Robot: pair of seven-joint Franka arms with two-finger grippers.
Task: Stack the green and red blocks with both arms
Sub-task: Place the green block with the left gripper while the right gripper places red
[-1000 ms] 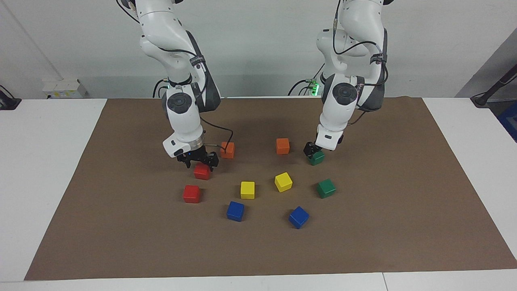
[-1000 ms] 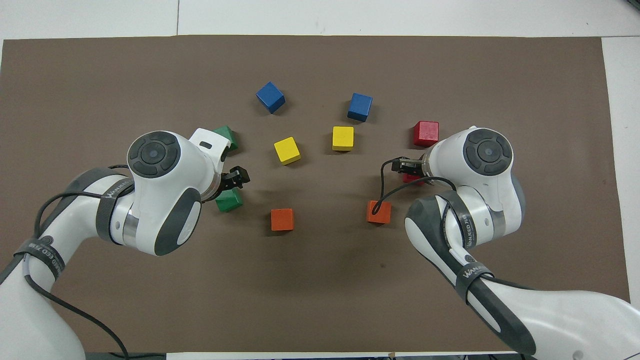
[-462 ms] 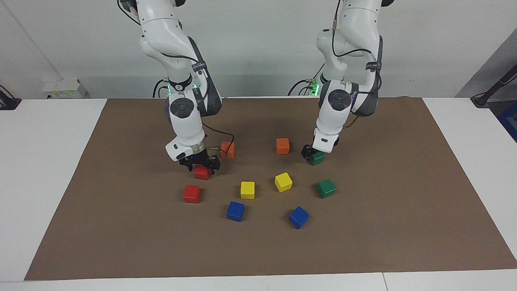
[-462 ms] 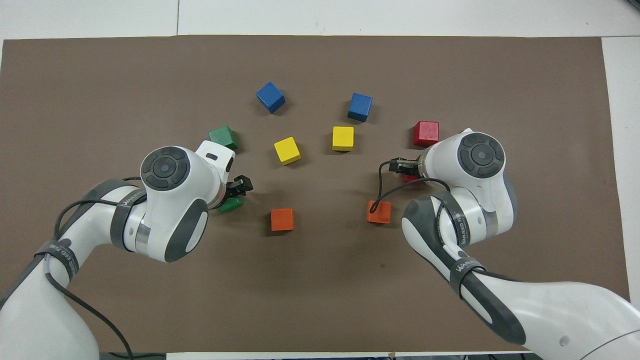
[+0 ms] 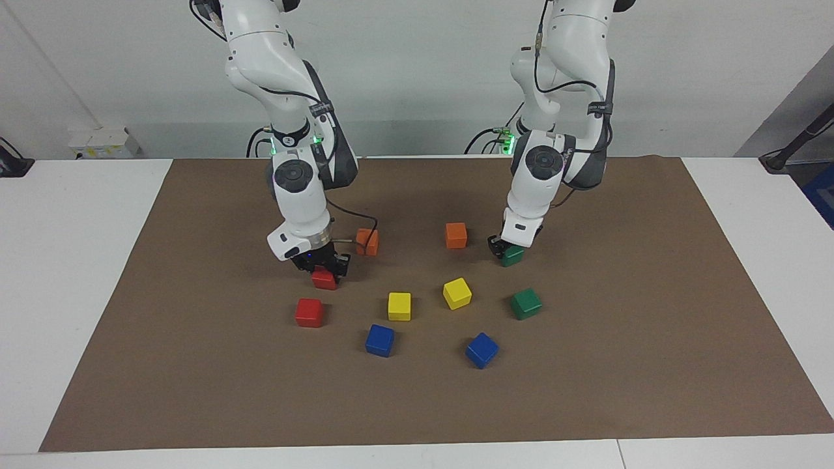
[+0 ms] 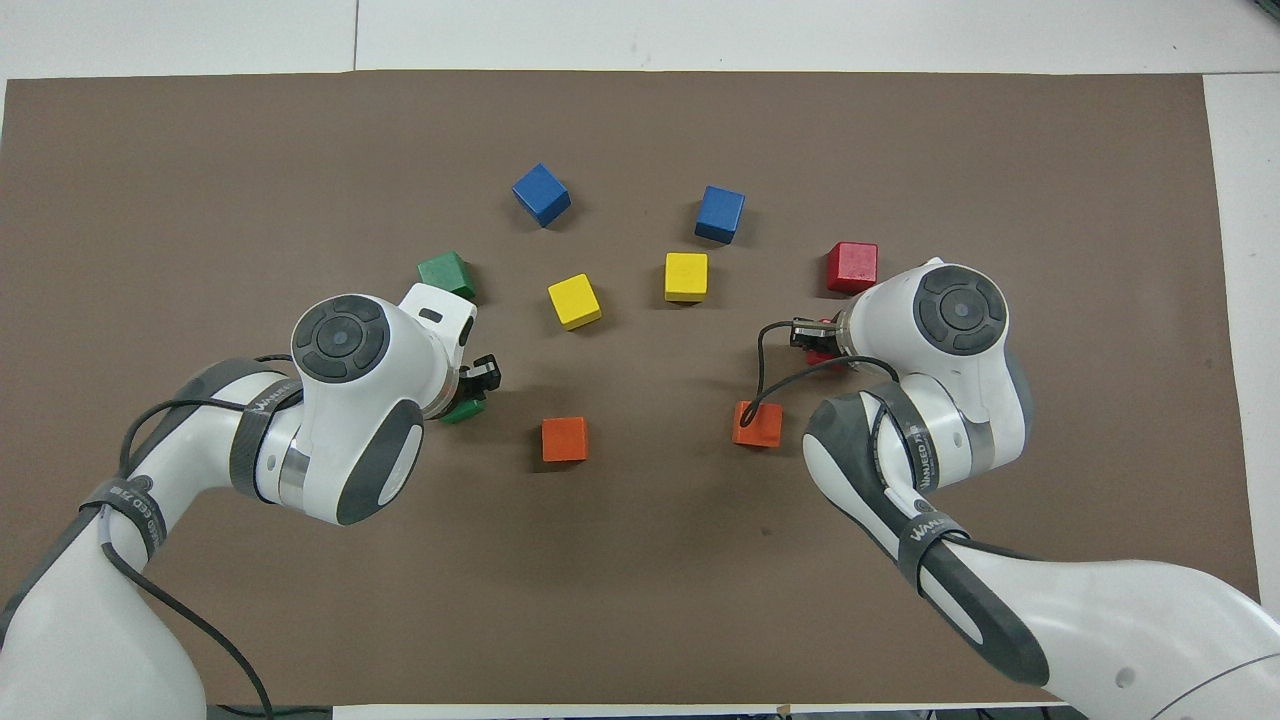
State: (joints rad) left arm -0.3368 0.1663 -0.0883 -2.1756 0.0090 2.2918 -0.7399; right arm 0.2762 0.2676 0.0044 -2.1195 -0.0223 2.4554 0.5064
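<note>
Next, my left gripper sets the green block it has down on the mat (image 6: 257, 348) beyond the free green block, away from the yellow blocks.
My right gripper (image 5: 323, 268) is down at the mat, its fingers closed around a red block (image 5: 324, 280), which shows as a sliver under the hand in the overhead view (image 6: 822, 355). The second red block (image 5: 309, 312) lies free, farther from the robots. My left gripper (image 5: 506, 250) is down over a green block (image 5: 513, 256), mostly hidden under the hand in the overhead view (image 6: 462, 410). The second green block (image 5: 526, 303) lies free, farther from the robots.
Two orange blocks (image 5: 367, 241) (image 5: 456, 235) sit between the grippers. Two yellow blocks (image 5: 399, 306) (image 5: 457, 293) and two blue blocks (image 5: 380, 340) (image 5: 481, 350) lie farther out on the brown mat (image 5: 651, 365).
Both arms have lowered onto their blocks. The right gripper's fingers have narrowed onto the red block. The green block is more covered by the left hand.
</note>
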